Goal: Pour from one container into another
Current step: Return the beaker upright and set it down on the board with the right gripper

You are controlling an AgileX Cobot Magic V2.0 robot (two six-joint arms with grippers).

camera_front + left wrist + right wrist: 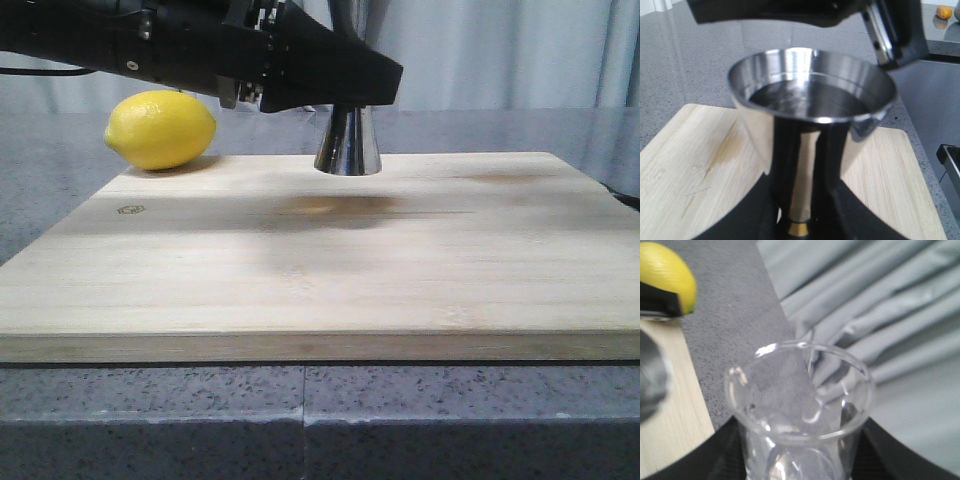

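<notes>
The robot's right gripper needs to release the clear glass beaker on the brown patch (522, 184) by the far edge of the wooden board.
The steel jigger (347, 140) is held upright above the far part of the wooden board (330, 270). Its top is cut off by the picture's upper edge. In the left wrist view the jigger (810, 100) fills the frame, with clear liquid in its upper cup and a gold band at the waist. My left gripper (800, 215) is shut on that waist. The clear glass beaker (800, 405) is out of the front view. My right gripper (802, 460) is shut on its body. No liquid shows near the beaker's rim.
A yellow lemon (160, 128) lies on the grey counter just off the board's far left corner. A soft shadow (330, 207) marks the board in front of the jigger. A black part of the other arm (805, 10) hangs above the jigger's mouth. Grey curtain (880, 300) hangs behind.
</notes>
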